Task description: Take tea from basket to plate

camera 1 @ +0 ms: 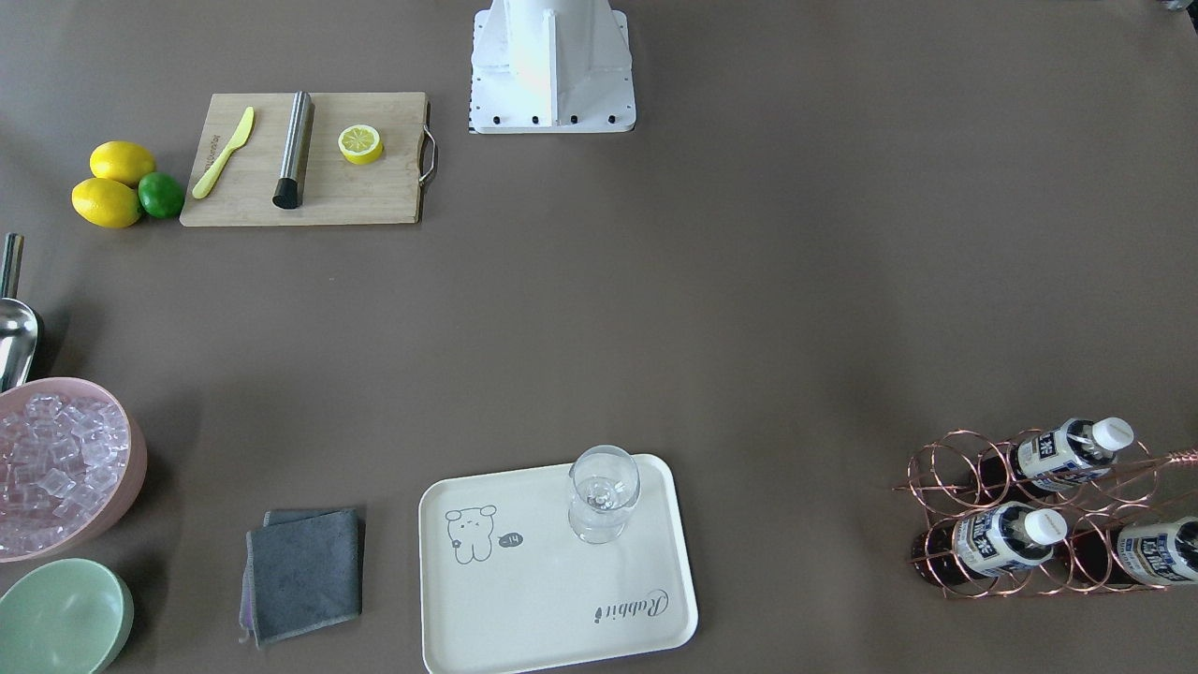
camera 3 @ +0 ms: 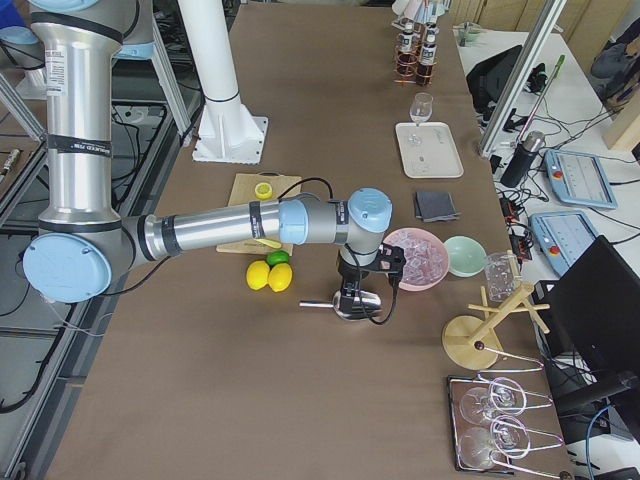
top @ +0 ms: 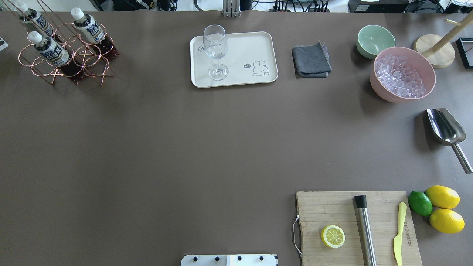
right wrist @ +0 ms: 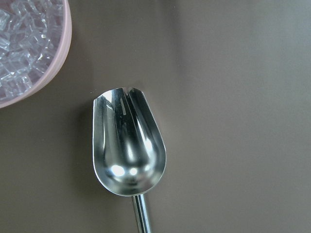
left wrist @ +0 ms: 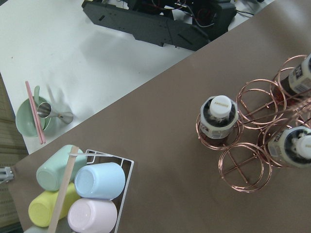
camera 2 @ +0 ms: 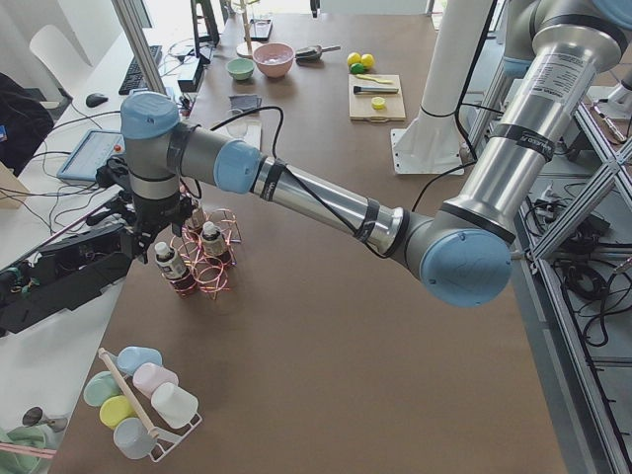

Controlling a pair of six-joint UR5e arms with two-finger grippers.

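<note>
I need to close my left gripper on the coiled handle [camera 1: 1183,457] [left wrist: 302,105] of the copper wire basket, the handle that rises up between the tea bottles.
Three tea bottles stand in the copper wire basket [top: 79,61] at the table's far left corner: one [top: 50,50] in front, one [top: 88,29] to its right, one [top: 35,20] behind. They also show in the left wrist view [left wrist: 218,116]. The cream plate [top: 251,44] lies at the far middle with a clear glass [top: 215,48] on it. My left gripper [camera 2: 163,237] hangs just over the basket [camera 2: 207,267]; I cannot tell if it is open. My right gripper [camera 3: 358,290] hovers over a steel scoop [right wrist: 127,145]; I cannot tell its state.
A grey cloth [top: 311,60], a green bowl [top: 375,40] and a pink bowl of ice [top: 402,74] stand right of the plate. A cutting board [top: 354,225] with a lemon half, muddler and knife lies near right, beside lemons and a lime. A cup rack [left wrist: 87,194] stands left of the basket.
</note>
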